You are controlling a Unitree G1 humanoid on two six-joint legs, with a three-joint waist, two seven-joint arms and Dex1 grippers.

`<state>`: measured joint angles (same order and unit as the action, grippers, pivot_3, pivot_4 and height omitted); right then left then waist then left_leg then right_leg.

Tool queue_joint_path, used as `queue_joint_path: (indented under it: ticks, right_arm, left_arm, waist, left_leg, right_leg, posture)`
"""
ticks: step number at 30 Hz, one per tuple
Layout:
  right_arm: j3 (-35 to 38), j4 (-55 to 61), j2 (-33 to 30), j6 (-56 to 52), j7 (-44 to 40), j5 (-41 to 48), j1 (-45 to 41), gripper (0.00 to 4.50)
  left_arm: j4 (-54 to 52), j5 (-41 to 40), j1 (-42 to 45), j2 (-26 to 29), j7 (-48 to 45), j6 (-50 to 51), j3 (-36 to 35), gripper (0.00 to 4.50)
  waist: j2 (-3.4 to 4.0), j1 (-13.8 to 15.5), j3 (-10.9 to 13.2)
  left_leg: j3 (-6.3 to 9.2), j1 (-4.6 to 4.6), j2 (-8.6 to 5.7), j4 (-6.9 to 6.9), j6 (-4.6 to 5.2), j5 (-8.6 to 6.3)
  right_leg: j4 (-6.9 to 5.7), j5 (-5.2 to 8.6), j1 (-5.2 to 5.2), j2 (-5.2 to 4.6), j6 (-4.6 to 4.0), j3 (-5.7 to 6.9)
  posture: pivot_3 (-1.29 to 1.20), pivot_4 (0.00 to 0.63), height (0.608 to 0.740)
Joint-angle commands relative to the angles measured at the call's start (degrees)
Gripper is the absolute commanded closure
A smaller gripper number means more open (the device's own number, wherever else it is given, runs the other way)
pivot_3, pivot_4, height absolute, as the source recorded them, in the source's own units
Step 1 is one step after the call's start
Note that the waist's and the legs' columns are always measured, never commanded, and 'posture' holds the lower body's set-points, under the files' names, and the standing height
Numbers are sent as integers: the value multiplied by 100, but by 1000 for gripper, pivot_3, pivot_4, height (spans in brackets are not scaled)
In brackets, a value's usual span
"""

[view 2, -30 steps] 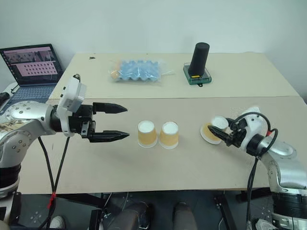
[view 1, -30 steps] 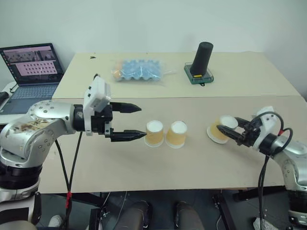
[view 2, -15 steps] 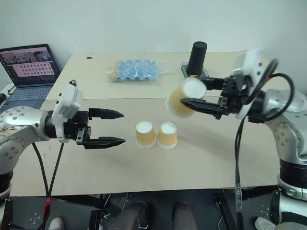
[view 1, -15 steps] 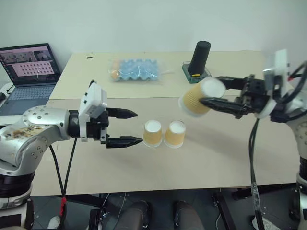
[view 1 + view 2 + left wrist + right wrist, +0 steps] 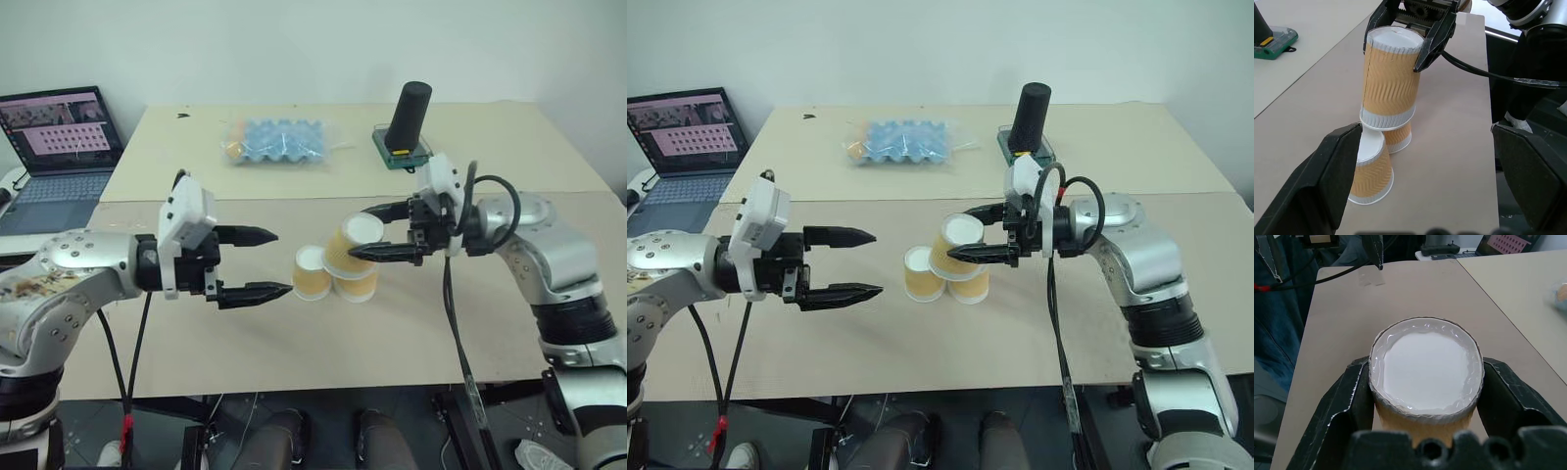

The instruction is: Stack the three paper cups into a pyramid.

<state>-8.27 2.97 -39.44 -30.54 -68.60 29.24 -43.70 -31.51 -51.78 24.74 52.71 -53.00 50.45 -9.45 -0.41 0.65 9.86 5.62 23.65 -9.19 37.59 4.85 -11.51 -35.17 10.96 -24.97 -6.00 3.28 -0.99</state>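
Next, my right gripper lets go of the held paper cup on top of both upside-down cups [image 5: 343,258], spanning the gap between them.
Two orange-tan paper cups stand upside down side by side at the table's middle, the left cup [image 5: 312,275] and the right cup [image 5: 359,285]. A third paper cup [image 5: 354,244] hangs slightly tilted just above them, base up; whether it touches them I cannot tell. My right gripper [image 5: 357,235] is shut on this cup from the right, and its fingers [image 5: 1347,401] press on both sides of the cup [image 5: 1426,369]. To the left of the cups my left gripper [image 5: 283,262] stands open and holds nothing. In the left wrist view the held cup [image 5: 1390,83] sits over the other two.
On the far table lie a blue egg tray in a plastic bag [image 5: 279,143] and a tall black cylinder on a green base [image 5: 407,119]. An open laptop [image 5: 61,142] stands at the far left. A seam runs between the two tables behind the cups.
My right gripper has lifted the third cup off the table's right side and carried it left to just above the two standing cups. The left gripper has hardly moved.
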Motion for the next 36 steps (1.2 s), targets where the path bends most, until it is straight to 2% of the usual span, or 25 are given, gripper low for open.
queue_joint_path:
  ticks: [1, 9, 21, 36]
  right_arm:
    - [10, 9, 107, 132, -18, -122, -213, 1830]
    - [-57, -76, 269, 20, -95, -275, -528, 1830]
    - [34, 21, 102, -166, -210, -259, -585, 1830]
    - [-175, -749, 377, 256, -363, -714, -834, 1830]
  left_arm:
    - [-199, -117, -5, 118, 83, 16, -204, 0]
    - [-200, -152, -3, 116, 132, 16, -196, 0]
    - [-129, -119, 56, 92, 114, -4, -153, 0]
    - [-144, -138, 66, 96, 178, 35, -170, 0]
  waist:
    - [0, -1, 0]
    - [0, -5, 0]
    - [0, -4, 0]
    - [0, -13, 0]
  left_leg:
    - [0, 0, 0, 0, 0, 0]
    - [0, 1, 0, -1, -6, 4]
    - [0, 3, 0, -2, -9, 5]
    - [0, 2, 0, -1, -12, 7]
  right_leg:
    - [-1, 0, -1, 1, -1, 0]
    - [-3, -1, -5, 3, -2, -2]
    - [-2, -1, -6, 3, -2, -2]
    - [-4, -2, -5, 3, -3, -3]
  posture:
    - [0, 150, 740]
    - [0, 150, 740]
    - [0, 150, 740]
    - [0, 150, 740]
